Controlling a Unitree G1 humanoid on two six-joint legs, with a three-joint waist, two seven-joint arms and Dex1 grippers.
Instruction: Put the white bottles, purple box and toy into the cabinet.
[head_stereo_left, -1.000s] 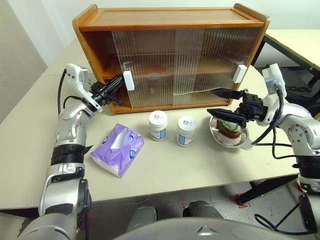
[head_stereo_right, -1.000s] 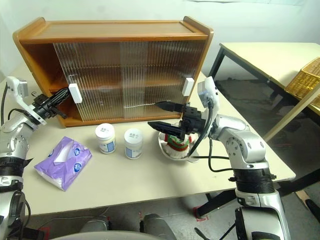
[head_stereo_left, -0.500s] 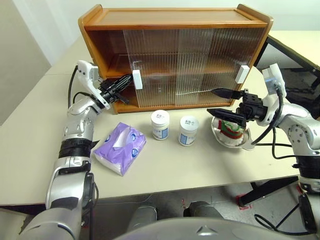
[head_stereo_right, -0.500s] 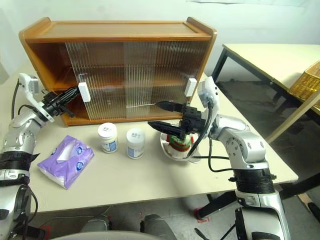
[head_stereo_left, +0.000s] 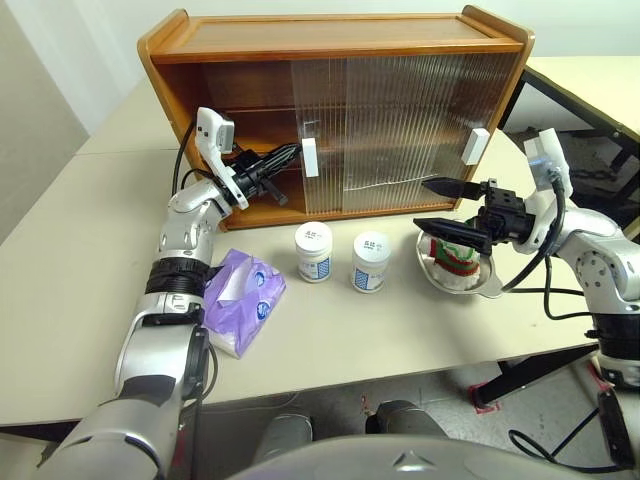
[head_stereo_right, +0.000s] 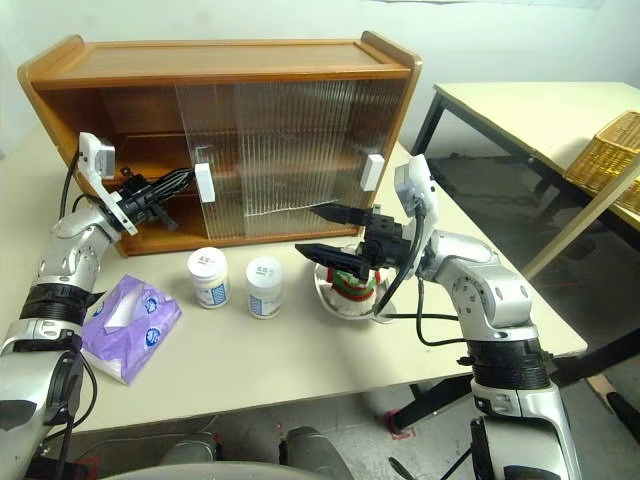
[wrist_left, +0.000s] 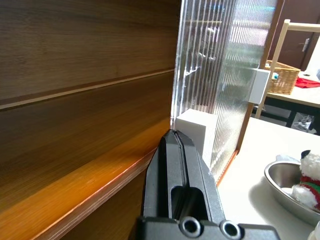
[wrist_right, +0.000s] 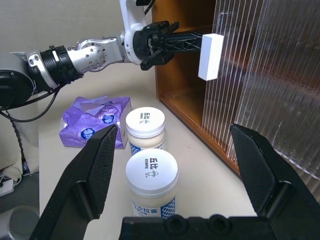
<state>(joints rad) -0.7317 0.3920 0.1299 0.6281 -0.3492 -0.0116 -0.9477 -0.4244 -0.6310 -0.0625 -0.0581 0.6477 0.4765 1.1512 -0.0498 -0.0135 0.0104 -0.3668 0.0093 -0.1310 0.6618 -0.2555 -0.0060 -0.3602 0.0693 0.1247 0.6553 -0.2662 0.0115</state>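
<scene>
Next, my left gripper will push the sliding door's white handle farther right with its closed fingers, then open.
The cabinet (head_stereo_left: 340, 40) stands at the back of the table, its left part uncovered. My left gripper (head_stereo_left: 290, 155) is shut, and its tips press against the white handle (head_stereo_left: 309, 157) of the left sliding door (wrist_left: 220, 75). Two white bottles (head_stereo_left: 314, 251) (head_stereo_left: 370, 262) stand side by side in front of the cabinet. The purple box (head_stereo_left: 243, 300) lies to their left, under my left forearm. In a steel bowl (head_stereo_left: 490, 288) to the right of the bottles sits the toy (head_stereo_left: 458, 262). Over the bowl hovers my right gripper (head_stereo_left: 421, 203), open, holding nothing and pointing left.
The right door keeps its own white handle (head_stereo_left: 475, 146) near the cabinet's right end. A second table with a wicker basket (head_stereo_right: 605, 150) stands to the right, across a gap of floor. The table's front edge runs close below the purple box.
My left gripper has moved right along the cabinet front with the left door's handle ahead of it, and the door has slid right, widening the opening. The right arm has kept still.
</scene>
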